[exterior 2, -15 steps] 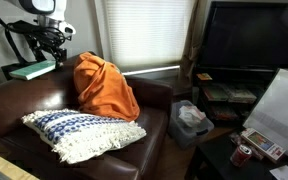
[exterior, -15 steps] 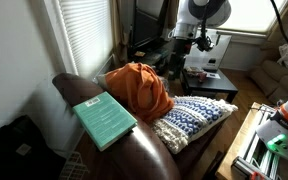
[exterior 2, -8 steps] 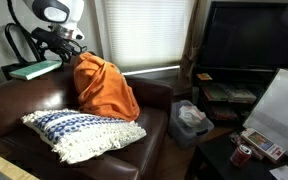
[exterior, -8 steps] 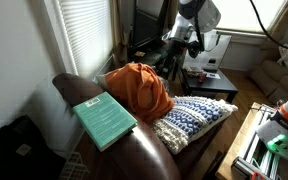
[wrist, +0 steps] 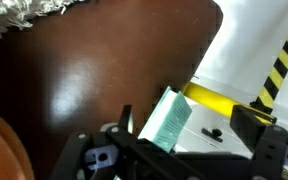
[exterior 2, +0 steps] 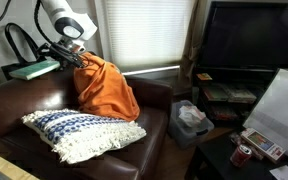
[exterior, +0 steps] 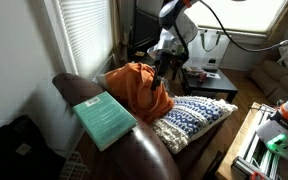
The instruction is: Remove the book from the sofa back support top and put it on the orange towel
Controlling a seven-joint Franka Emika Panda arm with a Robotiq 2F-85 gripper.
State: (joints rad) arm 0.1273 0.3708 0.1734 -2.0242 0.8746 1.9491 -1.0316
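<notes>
The gripper should next move to the middle of the book's long edge (exterior: 120, 106) facing the orange towel and close there.
A teal-green book (exterior: 104, 120) lies flat on top of the brown leather sofa's back support (exterior: 72, 88). It also shows in the exterior view (exterior 2: 32, 69) and in the wrist view (wrist: 167, 122). The orange towel (exterior: 139, 90) is heaped on the sofa against the back; it also shows in the exterior view (exterior 2: 104, 88). My gripper (exterior: 162, 76) hangs just above the towel's far side, apart from the book. It also shows in the exterior view (exterior 2: 81, 58). In the wrist view the jaws (wrist: 189, 130) are open and empty, with the book seen between them farther off.
A blue-and-white patterned pillow (exterior: 194, 115) lies on the sofa seat beside the towel (exterior 2: 79, 132). Window blinds (exterior: 84, 40) run behind the sofa. A black TV (exterior 2: 249, 40) on a stand and a cluttered low table (exterior 2: 254, 145) stand beyond the sofa's end.
The arm has come down and in from above and behind the sofa to just over the orange towel. The book, towel and pillow have not moved.
</notes>
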